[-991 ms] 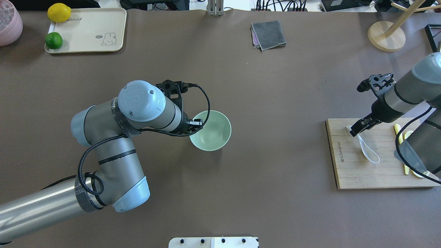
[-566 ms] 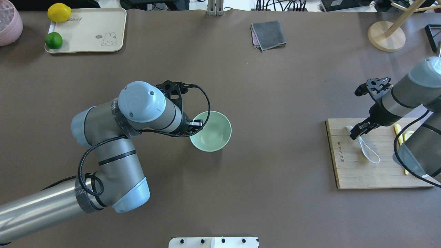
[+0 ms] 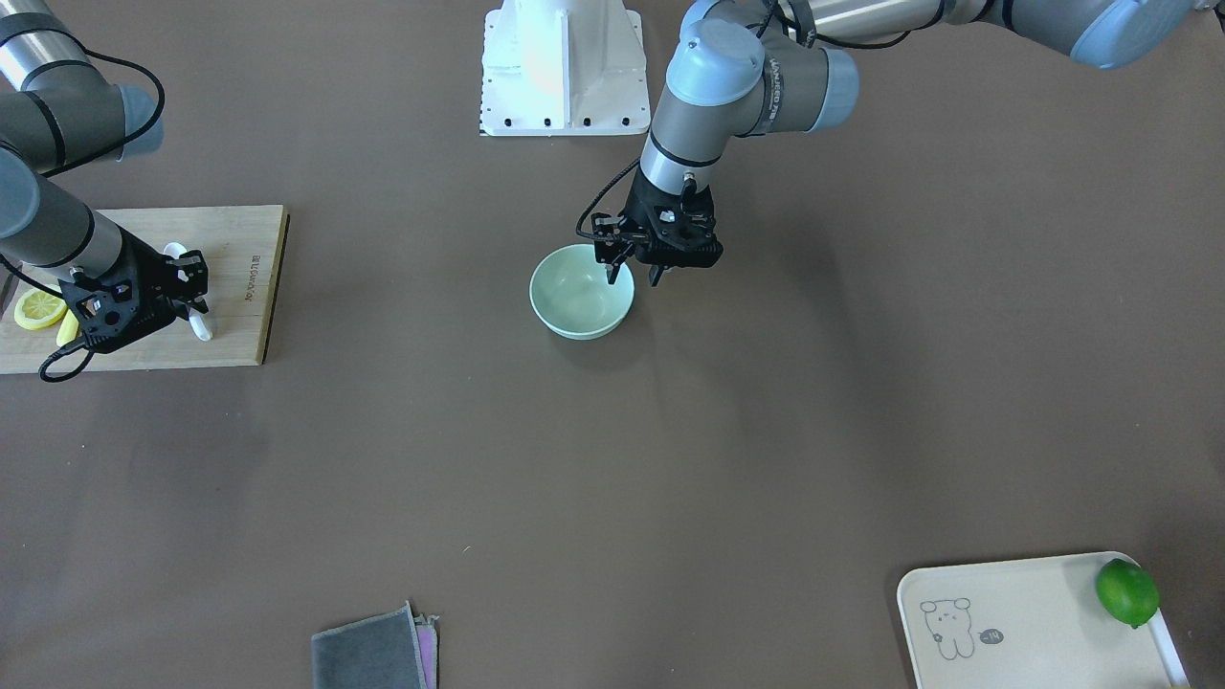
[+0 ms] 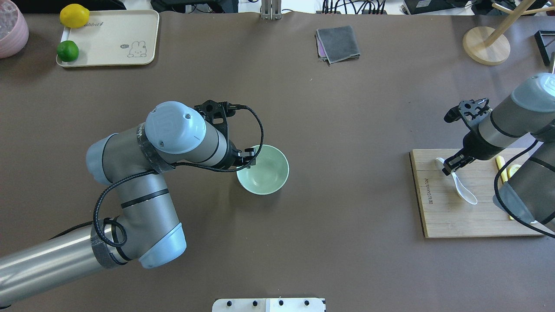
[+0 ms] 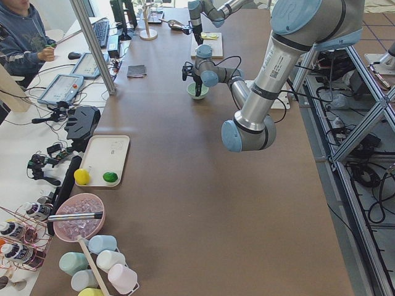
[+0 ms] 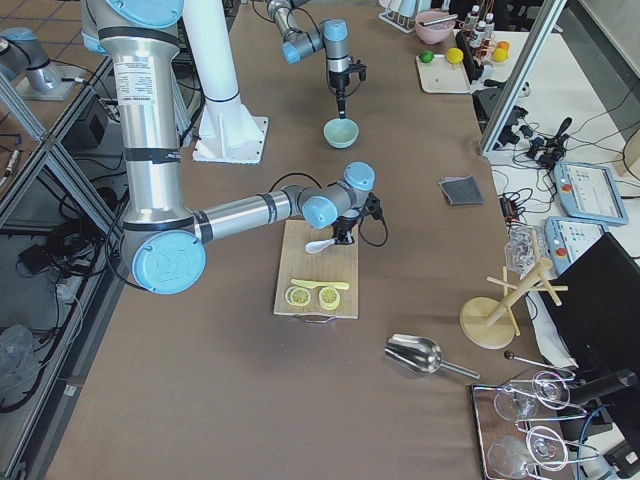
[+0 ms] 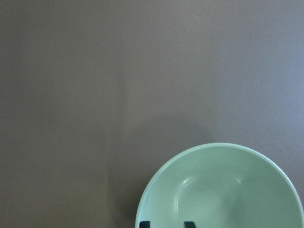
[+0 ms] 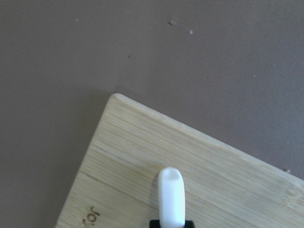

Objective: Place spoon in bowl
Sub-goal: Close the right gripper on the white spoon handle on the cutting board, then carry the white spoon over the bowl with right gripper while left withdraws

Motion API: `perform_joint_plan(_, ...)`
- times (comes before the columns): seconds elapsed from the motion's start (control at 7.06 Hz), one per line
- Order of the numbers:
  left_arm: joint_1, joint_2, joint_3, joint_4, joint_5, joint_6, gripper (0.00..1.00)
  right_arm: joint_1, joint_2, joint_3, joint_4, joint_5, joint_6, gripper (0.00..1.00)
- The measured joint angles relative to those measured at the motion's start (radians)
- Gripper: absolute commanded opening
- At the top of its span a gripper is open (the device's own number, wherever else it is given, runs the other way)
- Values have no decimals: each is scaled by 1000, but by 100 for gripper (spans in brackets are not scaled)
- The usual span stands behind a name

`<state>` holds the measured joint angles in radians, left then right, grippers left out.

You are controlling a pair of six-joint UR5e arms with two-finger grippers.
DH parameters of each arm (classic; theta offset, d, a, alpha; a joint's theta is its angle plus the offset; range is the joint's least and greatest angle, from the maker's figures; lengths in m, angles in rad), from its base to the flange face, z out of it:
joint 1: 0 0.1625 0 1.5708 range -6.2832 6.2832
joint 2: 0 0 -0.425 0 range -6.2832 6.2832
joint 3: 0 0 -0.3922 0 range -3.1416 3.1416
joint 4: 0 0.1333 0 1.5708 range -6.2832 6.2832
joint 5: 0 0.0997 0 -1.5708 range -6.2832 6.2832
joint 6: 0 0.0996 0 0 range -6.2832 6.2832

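Observation:
My right gripper is holding the white spoon and will let go of it inside the mint-green bowl (image 3: pixel 575 311), with the spoon's handle across the rim facing the grey cloth.
The pale mint-green bowl (image 4: pixel 264 173) stands mid-table; it also shows in the front view (image 3: pixel 579 297) and the left wrist view (image 7: pixel 223 190). My left gripper (image 4: pixel 249 158) straddles the bowl's near-left rim, one finger inside and one outside, opening. The white spoon (image 4: pixel 464 190) lies on the wooden cutting board (image 4: pixel 442 216) at the right. My right gripper (image 4: pixel 448 167) is shut on the spoon's handle (image 8: pixel 171 197), near the handle's end. I cannot tell whether the scoop touches the board.
Lemon slices (image 3: pixel 38 308) and a yellow knife (image 4: pixel 501 164) lie on the board beside my right arm. A cream tray (image 4: pixel 108 39) with a lime (image 4: pixel 67 51) and a lemon (image 4: pixel 74 15) is far left. A grey cloth (image 4: pixel 338 43) and a wooden stand (image 4: pixel 485 45) sit at the far edge.
The left gripper and the bowl have barely moved. The right wrist has drifted slightly left over the board; the spoon has barely moved.

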<state>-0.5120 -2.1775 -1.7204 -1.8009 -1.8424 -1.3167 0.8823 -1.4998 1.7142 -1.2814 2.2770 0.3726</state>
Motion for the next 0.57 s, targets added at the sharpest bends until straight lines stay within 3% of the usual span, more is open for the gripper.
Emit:
perform_joint_plan(0.28,-30,57,-74,0,-6,38,96,-3,40,51,-7,-1,97,0)
perform_joint_plan(0.57,-83,190,-165,-3,-38,175,96,-47,174,56,-14,-27,327,0)
